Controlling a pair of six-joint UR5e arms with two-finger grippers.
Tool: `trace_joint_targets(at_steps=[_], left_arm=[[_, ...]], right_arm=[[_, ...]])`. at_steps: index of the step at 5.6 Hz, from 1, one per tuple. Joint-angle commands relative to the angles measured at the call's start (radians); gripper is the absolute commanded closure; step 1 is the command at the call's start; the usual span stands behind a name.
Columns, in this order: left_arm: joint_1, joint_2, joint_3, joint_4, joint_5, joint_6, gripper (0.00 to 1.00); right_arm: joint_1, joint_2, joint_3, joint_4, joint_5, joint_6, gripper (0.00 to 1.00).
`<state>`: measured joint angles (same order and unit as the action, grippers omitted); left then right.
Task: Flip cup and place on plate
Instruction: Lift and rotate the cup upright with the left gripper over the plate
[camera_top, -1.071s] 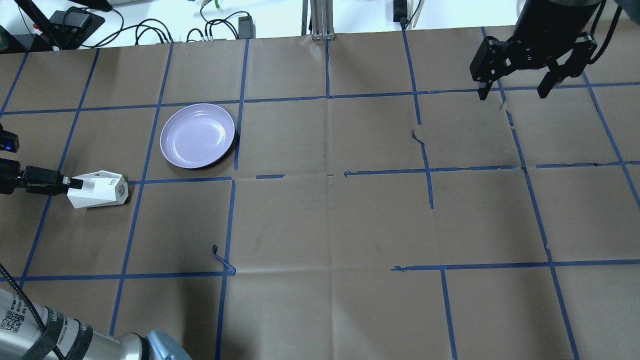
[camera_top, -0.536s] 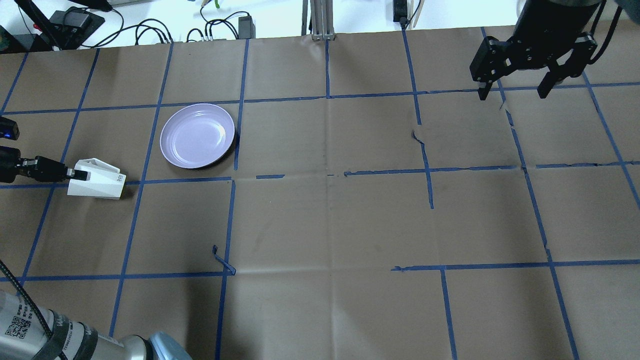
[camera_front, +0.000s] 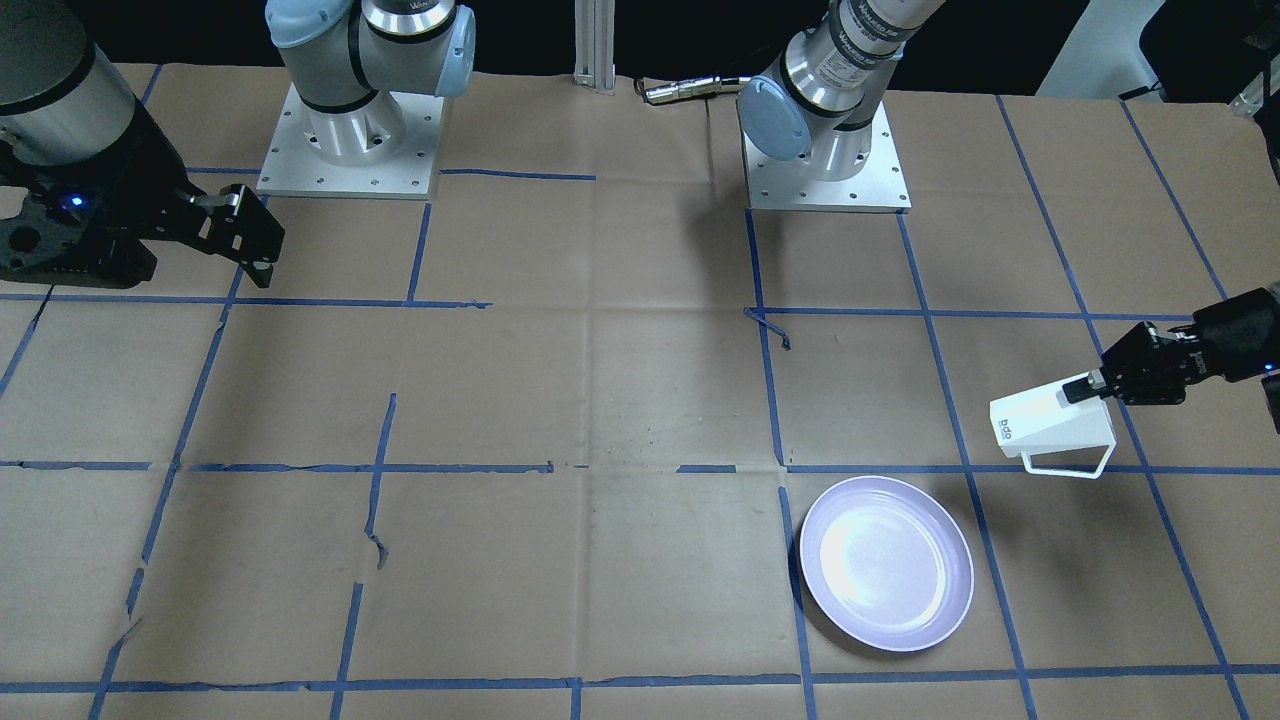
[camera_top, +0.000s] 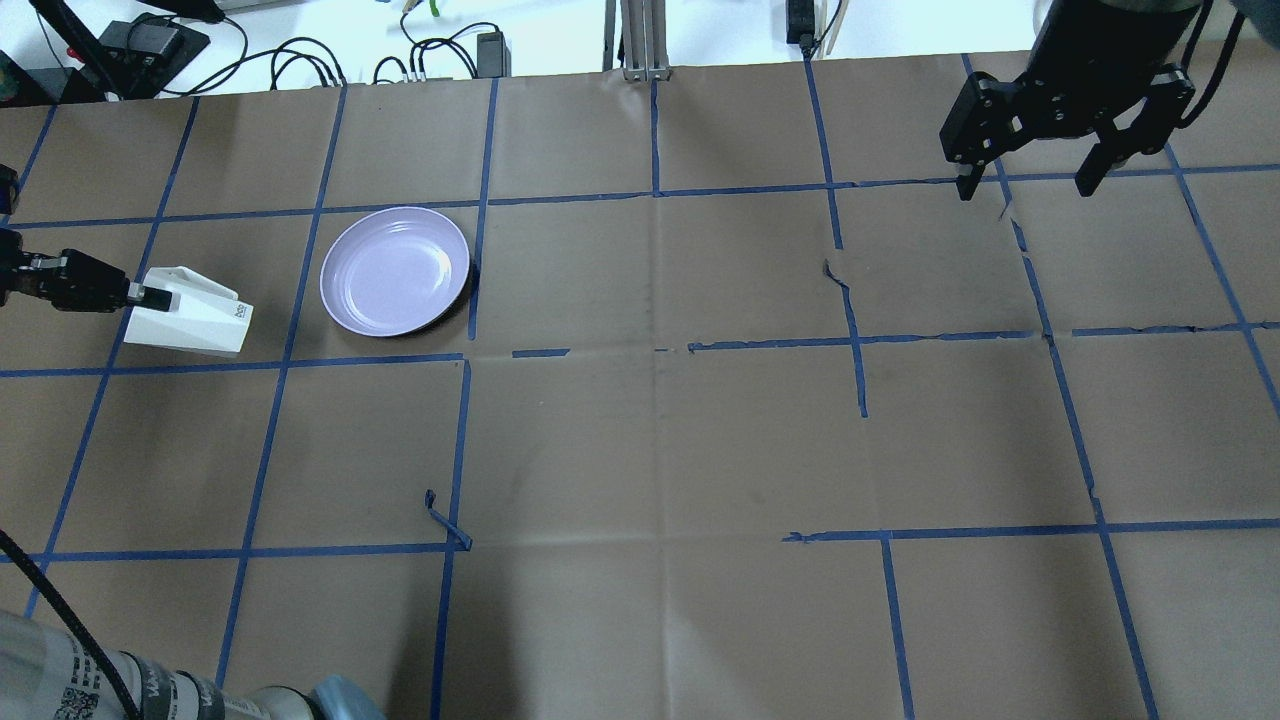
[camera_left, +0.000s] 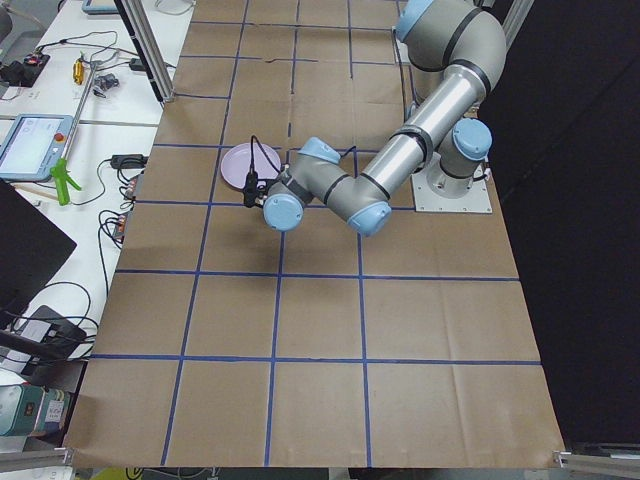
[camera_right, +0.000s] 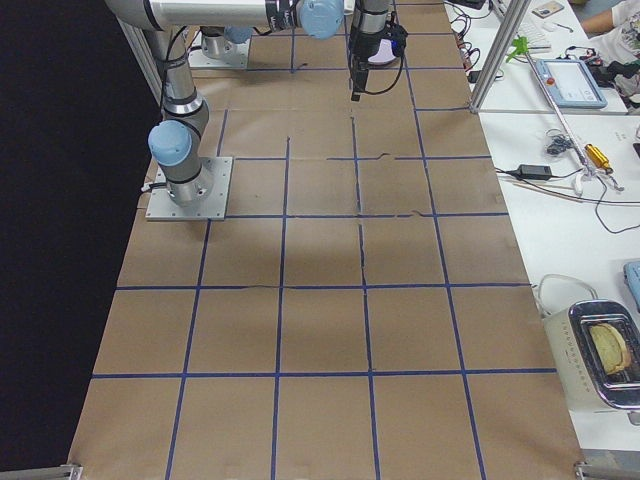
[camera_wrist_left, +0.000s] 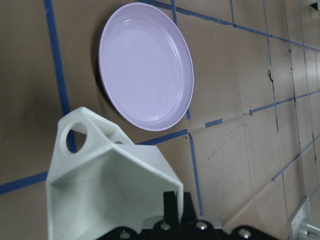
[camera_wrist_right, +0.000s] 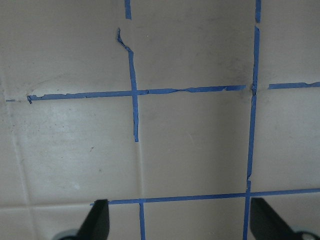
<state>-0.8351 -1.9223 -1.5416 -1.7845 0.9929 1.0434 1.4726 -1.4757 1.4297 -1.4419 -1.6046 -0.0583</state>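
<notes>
Next, my left gripper releases the white faceted cup on the middle of the lavender plate (camera_front: 883, 562) (camera_wrist_left: 146, 67).
The white faceted cup (camera_top: 190, 320) lies on its side in my left gripper (camera_top: 150, 296), which is shut on its rim wall, one finger inside the mouth. Its base points at the lavender plate (camera_top: 395, 270), a short way to its right. In the front-facing view the cup (camera_front: 1045, 428) hangs from the left gripper (camera_front: 1085, 388), handle towards the camera, with the plate (camera_front: 886, 563) in front of it. The left wrist view shows the cup (camera_wrist_left: 100, 185) close up and the plate (camera_wrist_left: 145, 65) beyond. My right gripper (camera_top: 1027, 185) is open and empty at the far right.
Brown paper with blue tape grid lines covers the table (camera_top: 660, 440). Cables and power bricks (camera_top: 300, 55) lie beyond its far edge. The two arm bases (camera_front: 825, 160) stand at the robot's side. The right wrist view shows only paper and tape (camera_wrist_right: 135, 92).
My left gripper has lifted the cup and carried it a little towards the table's far side. The plate and the right arm have not moved.
</notes>
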Motion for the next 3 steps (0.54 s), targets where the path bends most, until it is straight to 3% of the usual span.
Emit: trace_joint_targets(at_steps=[1, 2, 3], left_arm=[[-0.193, 0.057, 0.0, 0.194, 0.144, -0.128, 1.0], [-0.299, 0.048, 0.0, 0.318, 0.198, -0.222, 1.0], [-0.409, 0.026, 0.0, 0.452, 0.313, -0.28, 1.0]], right_arm=[[0.0, 0.0, 0.0, 0.0, 0.0, 0.0, 0.0], [0.0, 0.0, 0.0, 0.0, 0.0, 0.0, 0.0], [0.0, 0.0, 0.0, 0.0, 0.0, 0.0, 0.0]])
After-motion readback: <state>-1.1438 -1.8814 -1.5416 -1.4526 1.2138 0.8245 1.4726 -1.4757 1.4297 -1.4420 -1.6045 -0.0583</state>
